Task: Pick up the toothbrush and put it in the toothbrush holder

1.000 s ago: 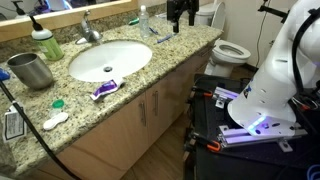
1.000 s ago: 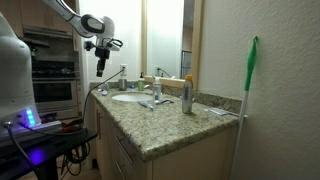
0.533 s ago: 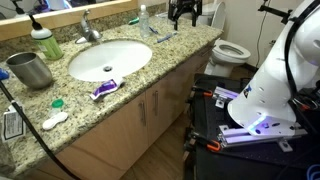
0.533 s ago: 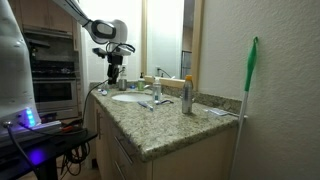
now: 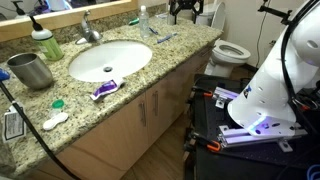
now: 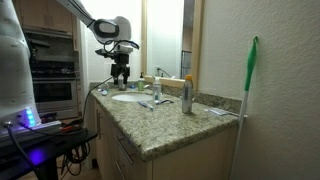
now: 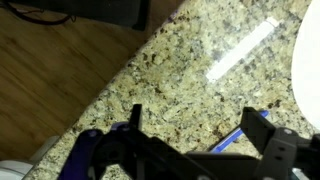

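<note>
The toothbrush's blue handle (image 5: 167, 37) (image 7: 236, 133) is on the granite counter past the sink, and my gripper will go down to it next and close there.
The toothbrush (image 5: 160, 37) lies on the granite counter past the sink, near the counter's end. In the wrist view its blue part (image 7: 228, 140) lies just inside my right finger, partly hidden by it. My gripper (image 7: 198, 135) is open and empty, and hovers over that end of the counter; it shows in both exterior views (image 5: 183, 10) (image 6: 120, 70). The toothbrush holder, a grey metal cup (image 5: 30, 70), stands upright on the opposite side of the sink, far from the gripper; it also shows in an exterior view (image 6: 186, 97).
The white sink basin (image 5: 110, 60) with its tap (image 5: 88, 28) fills the middle of the counter. A green soap bottle (image 5: 45, 43) stands by the cup. A purple-and-white toothpaste tube (image 5: 103, 89) lies at the front edge. A pale strip (image 7: 240, 52) of glare shows on the granite beside the toothbrush in the wrist view. A toilet (image 5: 232, 50) stands beyond the counter.
My gripper has moved from beside the counter to over its end and has come down towards the toothbrush. Nothing on the counter has moved.
</note>
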`<state>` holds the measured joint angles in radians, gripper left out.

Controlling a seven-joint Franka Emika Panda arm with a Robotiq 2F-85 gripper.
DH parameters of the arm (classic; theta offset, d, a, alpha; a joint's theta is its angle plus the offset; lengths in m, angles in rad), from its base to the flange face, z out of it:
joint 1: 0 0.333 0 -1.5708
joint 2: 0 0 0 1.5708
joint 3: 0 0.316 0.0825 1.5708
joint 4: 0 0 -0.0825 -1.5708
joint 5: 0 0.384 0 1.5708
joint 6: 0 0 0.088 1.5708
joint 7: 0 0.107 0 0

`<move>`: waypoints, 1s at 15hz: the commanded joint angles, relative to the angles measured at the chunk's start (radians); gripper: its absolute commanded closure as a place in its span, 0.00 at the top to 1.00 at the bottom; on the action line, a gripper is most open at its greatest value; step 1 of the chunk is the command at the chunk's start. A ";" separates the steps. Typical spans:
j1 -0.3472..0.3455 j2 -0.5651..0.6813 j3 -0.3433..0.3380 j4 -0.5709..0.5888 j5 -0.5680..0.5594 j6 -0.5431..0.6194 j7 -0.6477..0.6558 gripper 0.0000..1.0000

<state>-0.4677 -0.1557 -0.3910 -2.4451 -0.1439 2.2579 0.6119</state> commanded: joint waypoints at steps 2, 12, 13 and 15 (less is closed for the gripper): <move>0.003 0.121 0.020 0.052 0.041 0.135 0.201 1.00; 0.052 0.539 -0.164 0.320 0.067 0.346 0.645 1.00; 0.042 0.471 -0.140 0.260 0.092 0.342 0.551 1.00; 0.047 0.498 -0.151 0.277 0.094 0.342 0.561 1.00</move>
<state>-0.4393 0.3363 -0.5243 -2.1706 -0.0668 2.6004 1.1852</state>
